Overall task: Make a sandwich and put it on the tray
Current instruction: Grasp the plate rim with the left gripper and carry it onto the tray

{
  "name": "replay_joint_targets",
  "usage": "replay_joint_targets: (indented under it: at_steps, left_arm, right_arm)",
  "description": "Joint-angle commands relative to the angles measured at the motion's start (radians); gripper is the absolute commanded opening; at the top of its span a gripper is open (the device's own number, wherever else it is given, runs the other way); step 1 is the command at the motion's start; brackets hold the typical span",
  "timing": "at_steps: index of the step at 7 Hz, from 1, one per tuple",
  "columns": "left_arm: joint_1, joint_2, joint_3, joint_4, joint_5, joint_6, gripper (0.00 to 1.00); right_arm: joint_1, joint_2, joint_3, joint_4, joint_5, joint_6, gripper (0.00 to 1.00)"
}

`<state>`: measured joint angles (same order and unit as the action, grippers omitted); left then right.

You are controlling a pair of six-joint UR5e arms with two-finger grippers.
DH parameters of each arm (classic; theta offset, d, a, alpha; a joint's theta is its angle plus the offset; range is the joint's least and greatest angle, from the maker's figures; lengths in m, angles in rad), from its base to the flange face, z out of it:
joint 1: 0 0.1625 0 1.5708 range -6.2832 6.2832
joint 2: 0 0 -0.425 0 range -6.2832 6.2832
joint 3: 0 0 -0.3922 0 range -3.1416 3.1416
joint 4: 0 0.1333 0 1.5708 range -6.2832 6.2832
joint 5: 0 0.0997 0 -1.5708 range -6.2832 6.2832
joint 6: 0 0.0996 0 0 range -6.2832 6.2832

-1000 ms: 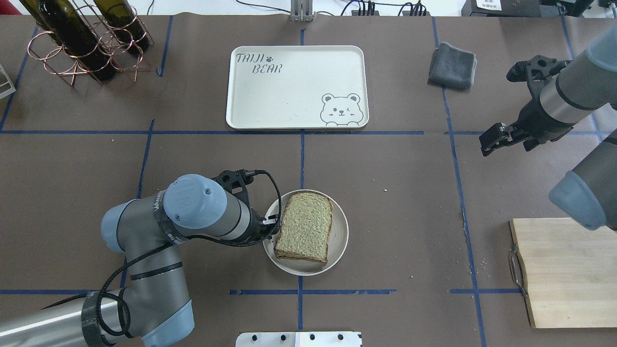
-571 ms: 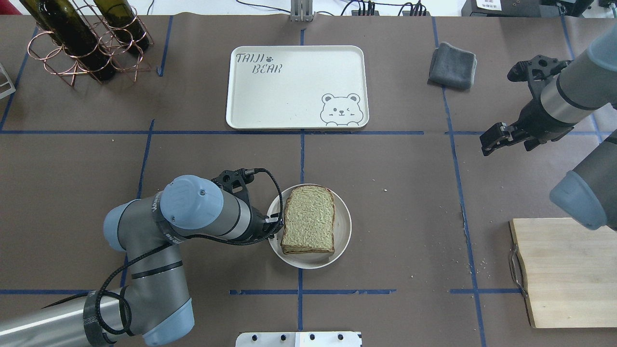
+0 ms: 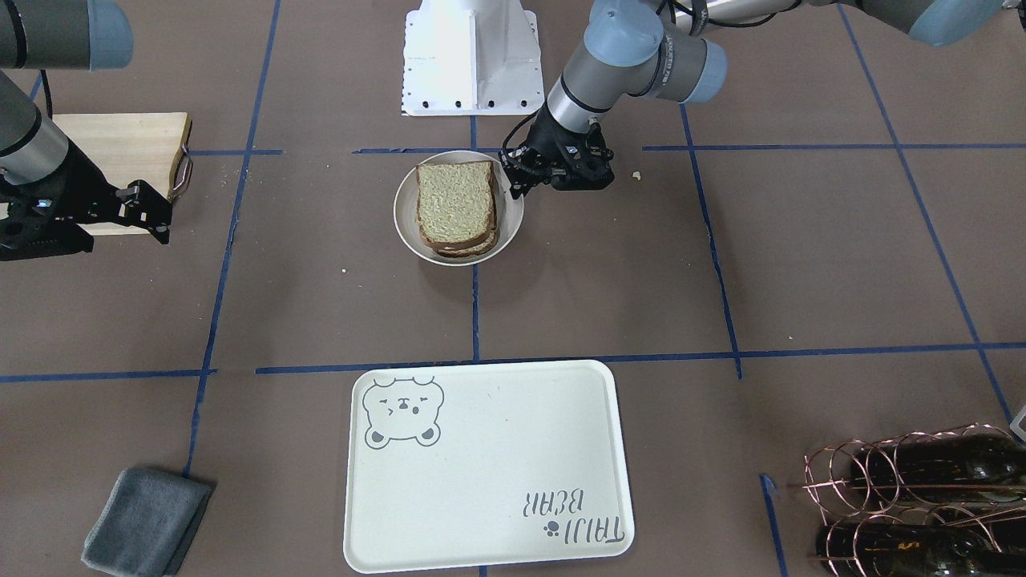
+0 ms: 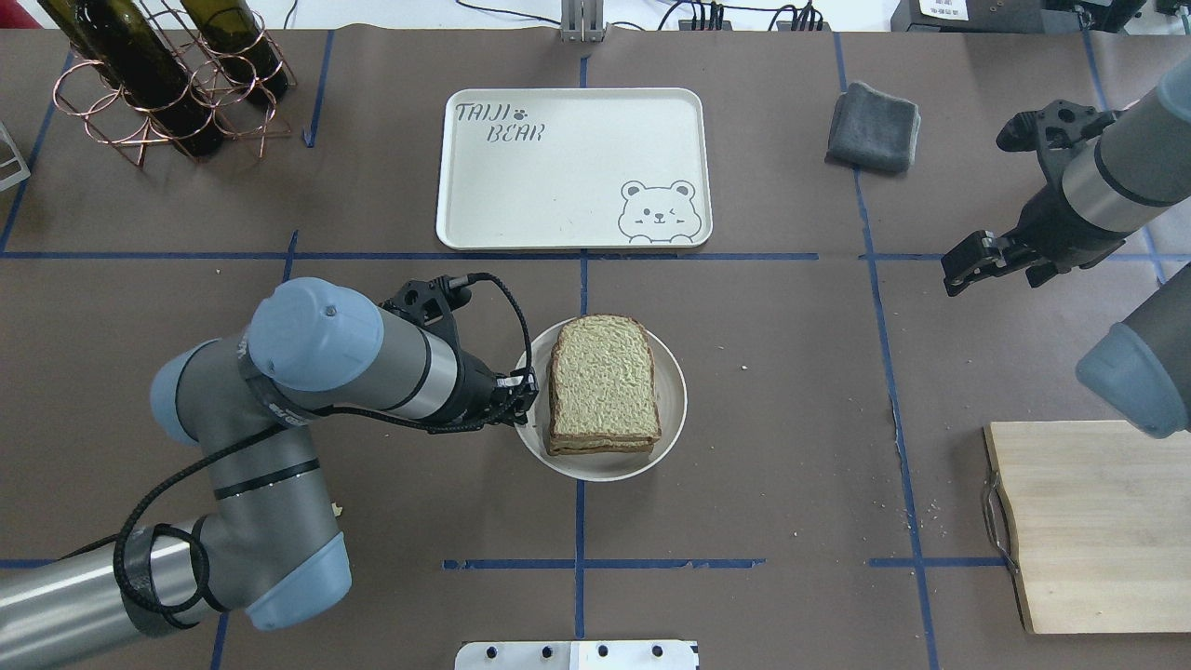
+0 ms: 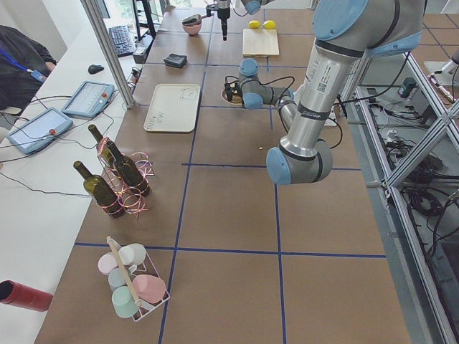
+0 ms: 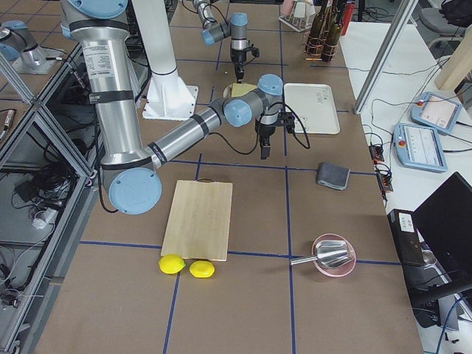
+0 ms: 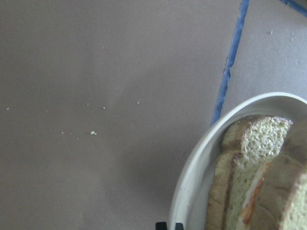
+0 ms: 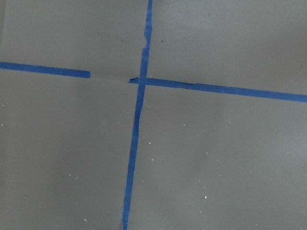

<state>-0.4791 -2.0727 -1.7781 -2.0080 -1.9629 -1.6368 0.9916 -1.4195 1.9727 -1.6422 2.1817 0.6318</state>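
Note:
Next, my left gripper puts the white plate down on the cream tray (image 3: 487, 452), between the bear face and the lettering.
The sandwich (image 4: 603, 377), two tan bread slices, lies on a small round white plate (image 4: 679, 402) at the table's middle. In the left wrist view a white and orange layer shows between the slices (image 7: 254, 158), beside the plate rim (image 7: 192, 177). My left gripper (image 4: 523, 393) is shut on the plate's left rim; it also shows in the front view (image 3: 513, 172). The cream bear tray (image 4: 558, 186) lies beyond the plate with nothing on it. My right gripper (image 4: 960, 265) hangs open and empty above the table at the far right.
A folded grey cloth (image 4: 873, 113) lies right of the tray. A copper rack with wine bottles (image 4: 167, 74) stands at the far left. A pale wooden cutting board (image 4: 1098, 521) lies at the near right, with two lemons (image 6: 184, 265) and a pink bowl (image 6: 333, 254) beyond its end.
My left gripper has carried the plate with the sandwich toward the tray and a little to the right. The right gripper has drawn back slightly to the right.

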Motion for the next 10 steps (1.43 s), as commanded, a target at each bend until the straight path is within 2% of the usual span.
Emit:
replay_joint_targets:
  at_steps: [1,2,4,6,7,8,10]
  left_arm:
    - [-0.137,-0.01,0.009,0.001,-0.126,-0.001,0.0]
    - [-0.176,-0.018,0.028,0.002,-0.132,-0.039,0.0]
    - [-0.217,-0.165,0.232,-0.015,-0.126,-0.24,0.0]
    - [-0.253,-0.259,0.388,-0.028,-0.119,-0.372,0.0]
    - [-0.254,-0.295,0.483,-0.117,-0.04,-0.493,0.0]
    - [-0.253,-0.343,0.576,-0.158,-0.01,-0.515,0.0]
    - [-0.25,-0.372,0.661,-0.227,0.028,-0.549,0.0]
  right_arm:
    - [0.08,-0.059,-0.002,-0.008,0.009,-0.166,1.0]
    - [0.119,-0.082,-0.018,-0.008,0.009,-0.243,1.0]
    - [0.224,-0.093,-0.121,-0.007,0.05,-0.447,1.0]
    - [0.309,-0.082,-0.24,0.001,0.067,-0.622,1.0]
    - [0.333,-0.082,-0.255,0.002,0.067,-0.65,1.0]
    - [0.34,-0.09,-0.256,0.002,0.069,-0.641,1.0]
    - [0.341,-0.079,-0.259,0.005,0.07,-0.643,1.0]
